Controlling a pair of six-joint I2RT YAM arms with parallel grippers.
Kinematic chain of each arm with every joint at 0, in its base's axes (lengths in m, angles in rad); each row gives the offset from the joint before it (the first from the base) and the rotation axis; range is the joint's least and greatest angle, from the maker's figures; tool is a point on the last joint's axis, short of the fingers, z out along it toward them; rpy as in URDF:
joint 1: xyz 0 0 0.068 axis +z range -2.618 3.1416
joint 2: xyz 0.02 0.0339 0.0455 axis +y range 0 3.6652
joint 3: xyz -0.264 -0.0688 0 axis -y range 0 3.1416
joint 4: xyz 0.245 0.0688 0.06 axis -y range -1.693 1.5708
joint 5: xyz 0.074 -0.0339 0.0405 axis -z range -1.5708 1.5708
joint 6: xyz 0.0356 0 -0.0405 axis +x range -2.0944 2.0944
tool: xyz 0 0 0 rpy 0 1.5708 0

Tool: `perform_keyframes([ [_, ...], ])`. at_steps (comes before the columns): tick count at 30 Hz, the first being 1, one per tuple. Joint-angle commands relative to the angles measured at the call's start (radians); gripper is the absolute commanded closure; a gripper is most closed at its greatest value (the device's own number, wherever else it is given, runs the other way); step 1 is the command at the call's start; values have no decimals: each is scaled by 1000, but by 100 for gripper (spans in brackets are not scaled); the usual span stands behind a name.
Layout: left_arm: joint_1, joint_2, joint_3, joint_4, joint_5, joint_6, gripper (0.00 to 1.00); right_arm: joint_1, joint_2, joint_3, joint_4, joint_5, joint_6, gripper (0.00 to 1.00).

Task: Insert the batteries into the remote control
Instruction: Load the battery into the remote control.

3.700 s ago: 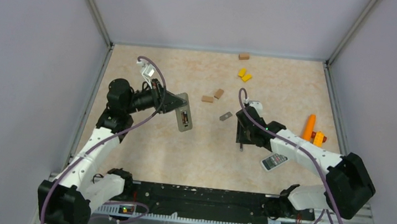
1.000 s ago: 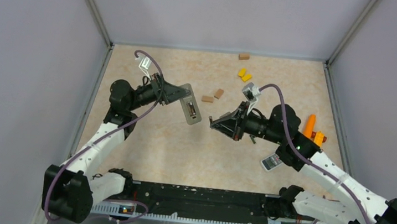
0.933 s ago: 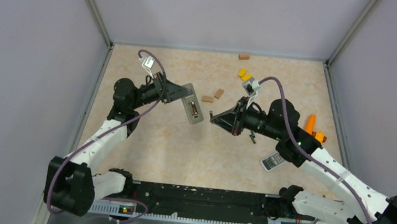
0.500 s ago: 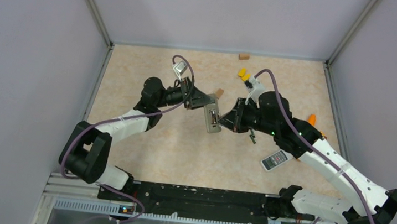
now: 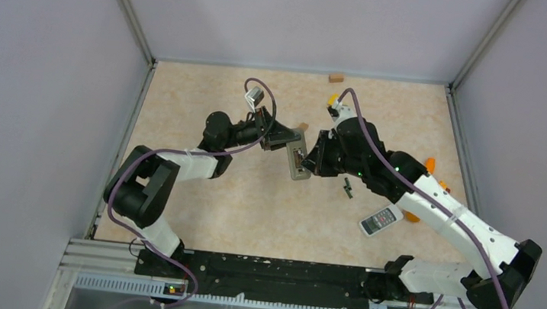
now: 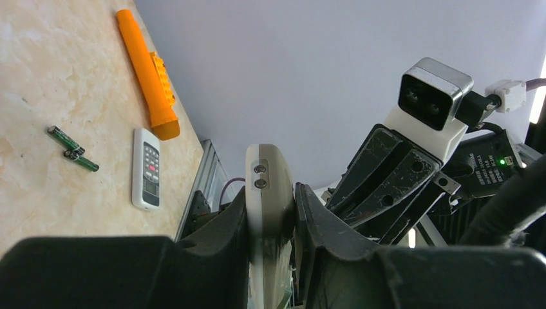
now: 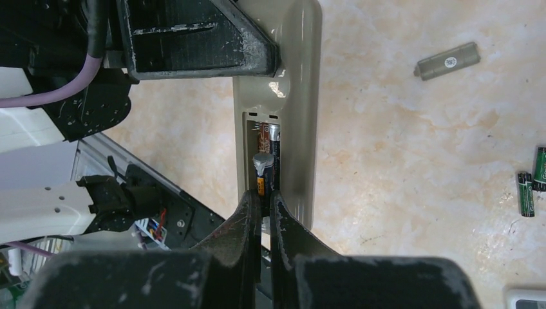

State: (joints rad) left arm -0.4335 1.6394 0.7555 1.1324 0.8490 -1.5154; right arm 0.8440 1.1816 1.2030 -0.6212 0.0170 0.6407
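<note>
The battery sticks out of the compartment at a slant in my right gripper's fingers, so I will open them and then pinch the remote's lower end [image 7: 298, 214] to push the battery in.
The grey remote control [image 5: 298, 161] hangs above the middle of the table, its open battery compartment [image 7: 263, 151] facing my right arm. My left gripper [image 5: 290, 138] is shut on the remote's upper end, and in the left wrist view the remote [image 6: 270, 187] stands edge-on between the fingers [image 6: 322, 225]. My right gripper [image 7: 265, 198] is shut on one battery [image 7: 262, 172], whose metal end lies inside the compartment beside another cell. Two loose batteries [image 5: 347, 187] lie on the table below the right arm, also showing as dark batteries [image 7: 527, 193] at the right edge of the right wrist view.
The grey battery cover [image 7: 449, 61] lies on the table beyond the remote. A white remote [image 5: 378, 221] lies at the right front, with an orange torch [image 6: 148, 74] behind it. A brown block [image 5: 335, 77] and a yellow block [image 5: 332, 98] sit at the back.
Both arms have swung towards the middle. The remote and the held battery, apart a second ago, have come together, and the battery's end is now in the compartment.
</note>
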Motion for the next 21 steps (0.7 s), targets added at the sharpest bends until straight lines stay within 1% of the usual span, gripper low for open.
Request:
perform_keyframes([
  [1, -1, 2, 33, 94, 13, -3, 97, 14, 32, 68, -15, 38, 2, 100],
  [10, -1, 1, 56, 57, 28, 38, 97, 16, 66, 90, -14, 3, 3, 97],
  [15, -1, -1, 60, 43, 22, 43, 97, 15, 70, 87, -12, -14, -1, 87],
  [16, 0, 0, 59, 42, 22, 44, 97, 15, 72, 86, -10, -37, -2, 86],
  [21, -1, 0, 59, 38, 19, 40, 97, 15, 69, 82, -7, -47, 1, 81],
])
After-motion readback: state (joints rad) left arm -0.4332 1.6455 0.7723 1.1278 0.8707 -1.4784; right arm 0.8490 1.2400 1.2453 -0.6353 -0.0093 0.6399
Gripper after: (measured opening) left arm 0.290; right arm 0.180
